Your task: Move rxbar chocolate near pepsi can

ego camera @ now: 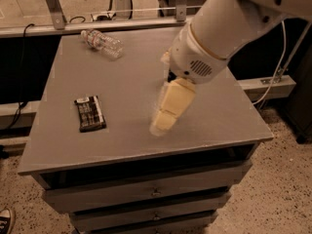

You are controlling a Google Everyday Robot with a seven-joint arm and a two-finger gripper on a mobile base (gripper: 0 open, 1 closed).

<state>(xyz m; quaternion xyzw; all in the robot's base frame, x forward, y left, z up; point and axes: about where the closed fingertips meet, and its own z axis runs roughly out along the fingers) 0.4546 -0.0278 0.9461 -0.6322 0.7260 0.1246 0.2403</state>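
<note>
Next, I grip the middle of the rxbar chocolate (90, 113) to carry it to the pepsi can.
The rxbar chocolate (90, 113), a flat black bar with pale lettering, lies on the left part of the grey tabletop (126, 82). My gripper (168, 108) hangs from the big white arm over the middle of the table, to the right of the bar and well apart from it. The pepsi can is hidden behind the arm.
A clear plastic bottle (102, 41) lies on its side at the back left of the table. The table has drawers (156, 193) below its front edge. A metal rail (97, 23) runs behind the table. Speckled floor surrounds it.
</note>
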